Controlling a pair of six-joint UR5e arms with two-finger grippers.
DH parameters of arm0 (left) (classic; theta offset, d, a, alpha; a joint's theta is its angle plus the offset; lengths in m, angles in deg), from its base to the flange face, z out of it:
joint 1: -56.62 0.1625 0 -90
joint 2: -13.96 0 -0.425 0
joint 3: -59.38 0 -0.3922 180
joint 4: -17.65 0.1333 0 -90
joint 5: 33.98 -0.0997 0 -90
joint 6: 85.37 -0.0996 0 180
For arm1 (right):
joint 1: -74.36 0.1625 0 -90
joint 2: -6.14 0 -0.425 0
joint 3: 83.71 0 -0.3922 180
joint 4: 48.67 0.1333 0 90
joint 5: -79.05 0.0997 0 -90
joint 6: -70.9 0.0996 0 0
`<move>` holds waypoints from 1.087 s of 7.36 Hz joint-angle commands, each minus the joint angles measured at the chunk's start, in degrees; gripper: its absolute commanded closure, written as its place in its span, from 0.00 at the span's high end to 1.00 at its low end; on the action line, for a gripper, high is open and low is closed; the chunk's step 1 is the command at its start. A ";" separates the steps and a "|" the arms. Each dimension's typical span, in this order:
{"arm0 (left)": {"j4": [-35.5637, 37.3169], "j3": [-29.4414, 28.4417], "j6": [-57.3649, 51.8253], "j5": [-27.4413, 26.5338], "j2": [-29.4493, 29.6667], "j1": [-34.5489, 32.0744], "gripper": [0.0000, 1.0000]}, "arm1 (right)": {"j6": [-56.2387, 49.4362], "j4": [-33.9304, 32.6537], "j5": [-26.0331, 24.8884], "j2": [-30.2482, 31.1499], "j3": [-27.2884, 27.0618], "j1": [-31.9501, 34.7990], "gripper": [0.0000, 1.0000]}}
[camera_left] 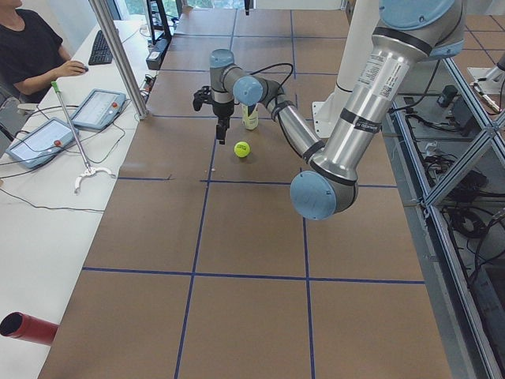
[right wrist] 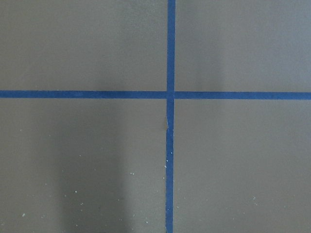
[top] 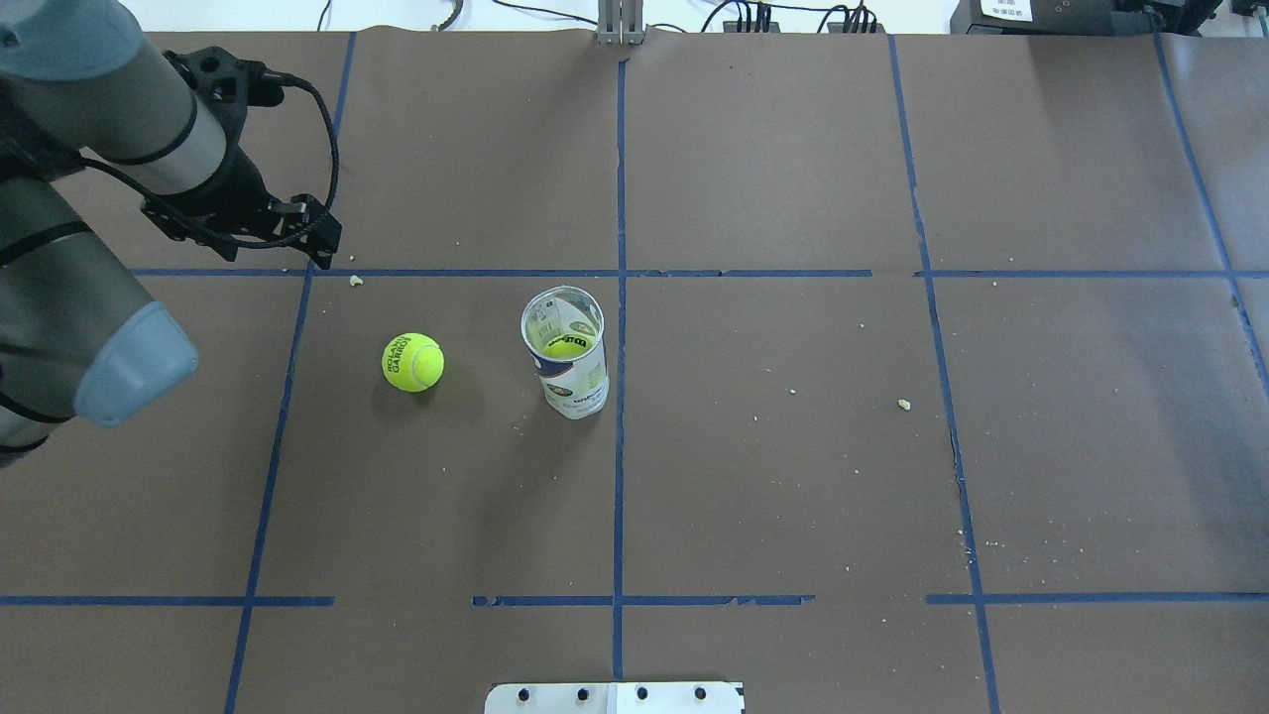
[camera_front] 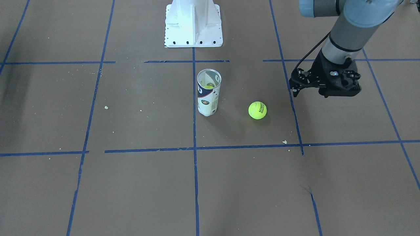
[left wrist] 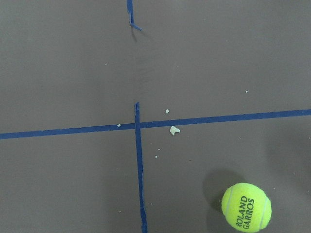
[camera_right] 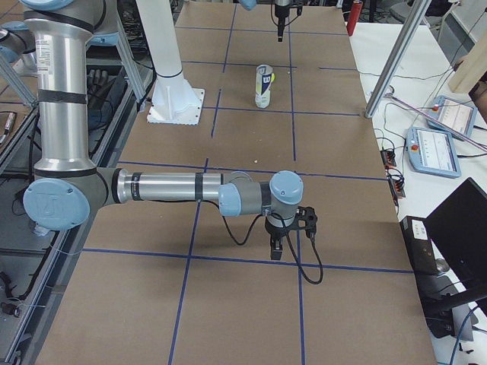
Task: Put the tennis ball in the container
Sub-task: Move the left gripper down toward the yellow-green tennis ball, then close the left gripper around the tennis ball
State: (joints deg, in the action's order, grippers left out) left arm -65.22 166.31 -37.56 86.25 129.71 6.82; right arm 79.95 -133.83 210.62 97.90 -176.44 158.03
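Note:
The other ball already rests inside the container, so my left gripper will close on the middle of the loose tennis ball [camera_front: 257, 110] [left wrist: 246, 208].
A loose yellow-green tennis ball [top: 413, 362] with black lettering lies on the brown table, left of the container [top: 567, 355]. That clear tube [camera_front: 208, 93] stands upright with its mouth open, and another ball [top: 565, 347] rests inside it. My left gripper [top: 325, 236] hangs above the table behind and left of the loose ball, apart from it; its fingers are fully open and empty. The left wrist view has the ball [left wrist: 246, 207] at its lower right. My right gripper [camera_right: 275, 249] appears in the exterior right view and at the top edge of the left view, far from both things.
A white metal pedestal [camera_front: 193, 24] with bolt holes stands at the robot's side of the table. Blue tape lines [top: 621, 297] cross the brown surface, one running right beside the tube. Small crumbs [top: 903, 404] lie scattered about. Operators' tablets [camera_left: 99, 108] sit on a side desk.

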 commanded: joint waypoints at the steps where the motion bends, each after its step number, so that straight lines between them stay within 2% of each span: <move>1: -10.43 -5.57 10.86 -0.26 0.09 5.66 1.00 | 0.00 0.00 0.00 0.00 0.00 0.00 1.00; 3: -17.04 -11.54 14.22 -0.52 0.62 8.83 1.00 | 0.00 0.00 0.00 0.00 0.00 0.00 1.00; 8: -17.42 -13.49 14.68 -0.53 1.15 11.22 1.00 | 0.00 0.00 0.00 0.00 0.00 0.00 1.00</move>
State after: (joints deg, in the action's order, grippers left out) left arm -82.54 153.68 -22.98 85.73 130.73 17.46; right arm 79.95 -133.83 210.62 97.90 -176.43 158.03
